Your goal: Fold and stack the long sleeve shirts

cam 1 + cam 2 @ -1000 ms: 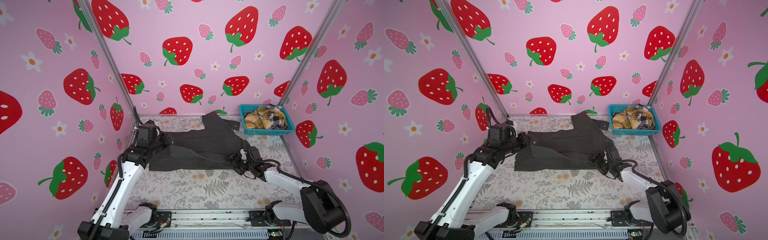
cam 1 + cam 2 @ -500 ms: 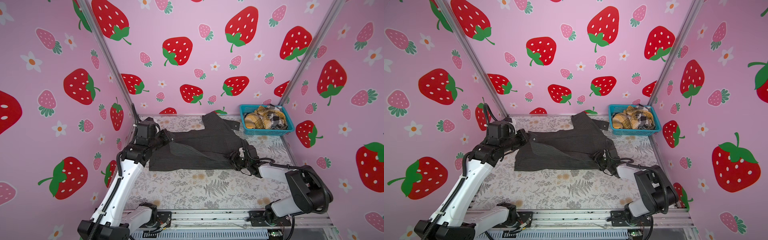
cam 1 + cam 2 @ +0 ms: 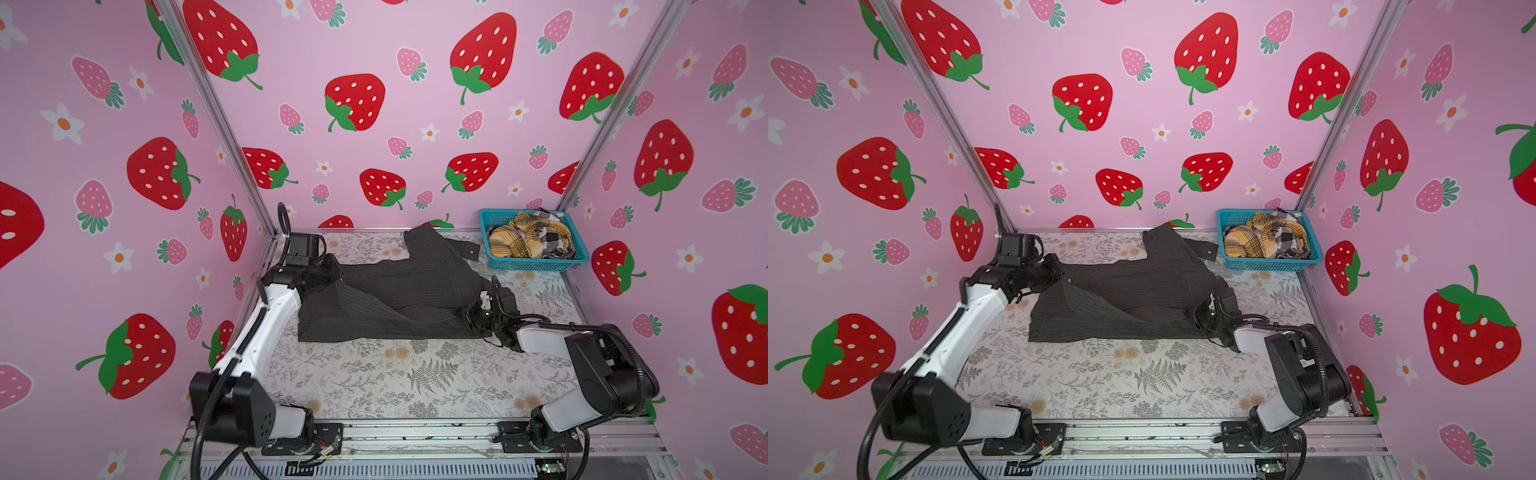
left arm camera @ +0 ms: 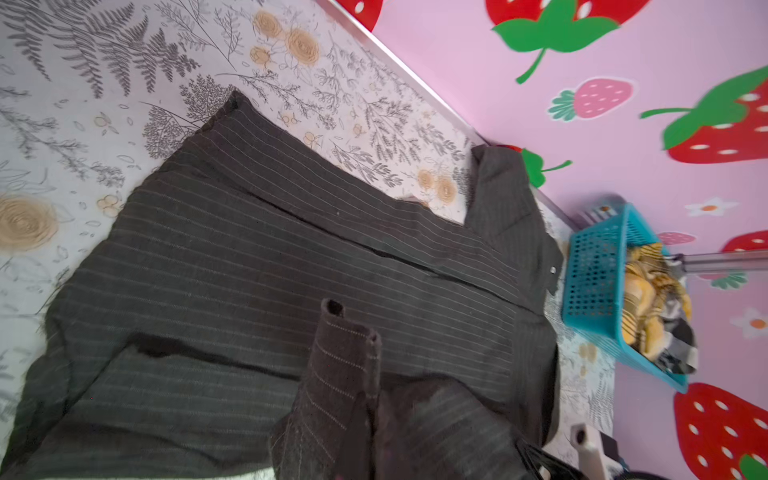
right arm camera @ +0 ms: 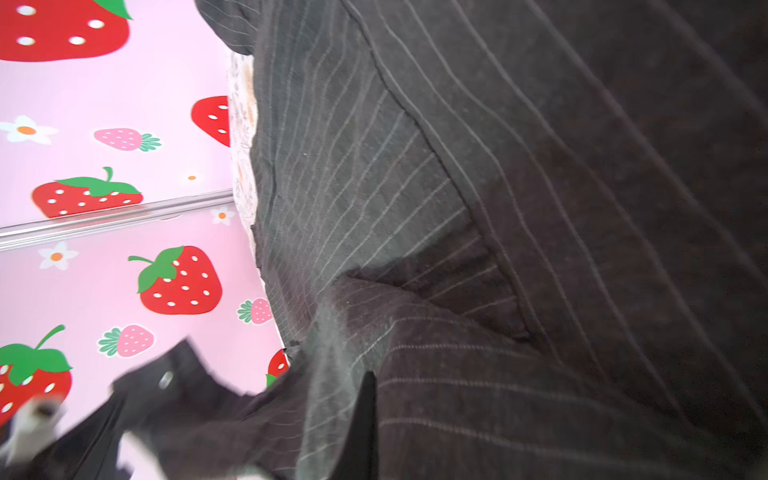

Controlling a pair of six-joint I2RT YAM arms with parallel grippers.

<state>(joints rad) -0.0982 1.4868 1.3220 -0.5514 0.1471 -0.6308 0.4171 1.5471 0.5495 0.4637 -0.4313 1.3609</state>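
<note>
My left gripper is going to let go of the fold of cloth just inside the shirt's edge (image 3: 316, 306) (image 4: 120, 300) that is farthest from the teal basket.
A dark charcoal pinstriped long sleeve shirt (image 3: 399, 291) (image 3: 1125, 291) lies spread across the back half of the table, one sleeve reaching the back wall. My left gripper (image 3: 332, 272) (image 3: 1057, 272) is at the shirt's left edge, shut on a fold of its cloth. In the left wrist view that cloth (image 4: 345, 374) stands up between the jaws. My right gripper (image 3: 467, 316) (image 3: 1198, 313) is low at the shirt's right near corner, shut on the cloth there. The right wrist view is filled with pinstriped fabric (image 5: 457, 208). A mustard plaid shirt (image 3: 515, 245) and a black-and-white check shirt (image 3: 555, 239) lie crumpled in the basket.
The teal mesh basket (image 3: 536, 263) (image 3: 1268, 263) stands in the back right corner against the pink strawberry walls. The floral table top (image 3: 415, 374) stretches from the shirt's near hem to the front rail. Both arm bases sit on that rail.
My right gripper went from open to shut on the shirt's right near corner, and its elbow swung round. My left gripper, still shut, lowered its fold slightly toward the back.
</note>
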